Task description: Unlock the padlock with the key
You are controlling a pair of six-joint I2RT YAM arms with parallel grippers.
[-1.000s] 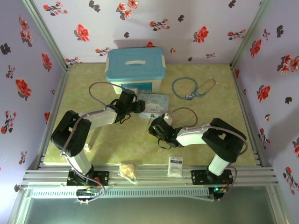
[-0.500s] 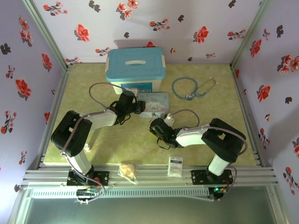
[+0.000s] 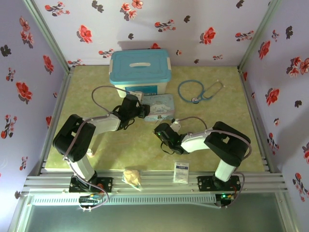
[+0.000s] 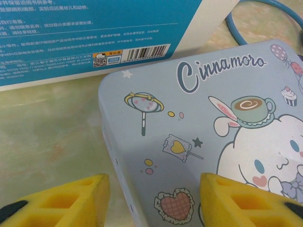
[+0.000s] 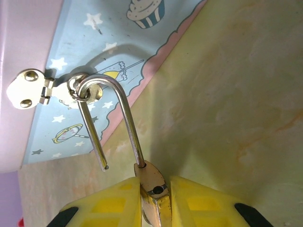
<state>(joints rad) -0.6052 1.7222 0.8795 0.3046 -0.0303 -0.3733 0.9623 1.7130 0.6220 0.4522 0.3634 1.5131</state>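
The shackle's bend hooks the hasp's ring, so pulling back only tugs the tin. Next, my right gripper opens, turns and takes the padlock's body [image 5: 153,177] from another side.
The brass padlock [image 5: 152,181] is pinched by its body between my right gripper's [image 5: 155,189] yellow fingers [image 5: 112,203]. Its silvery shackle [image 5: 122,111] stands open: one leg is free of the body, and the loop still hangs through the ring of the hasp [image 5: 29,90] on the pastel tin [image 5: 94,47]. The key is out of view. My left gripper [image 4: 154,189] is open at the tin's [image 4: 189,123] near left corner, one finger beside the tin over the table, the other over the lid. Seen from above, both grippers [image 3: 140,110] [image 3: 161,131] meet at the tin [image 3: 159,106].
A white box with a blue lid [image 3: 140,70] stands just behind the tin. A blue stethoscope [image 3: 198,91] lies at the back right. A small white packet [image 3: 181,170] and a crumpled tan lump [image 3: 132,176] lie near the front rail.
My right arm has shifted slightly, its forearm swinging a little left while the gripper stays at the tin's front. The left gripper has barely moved.
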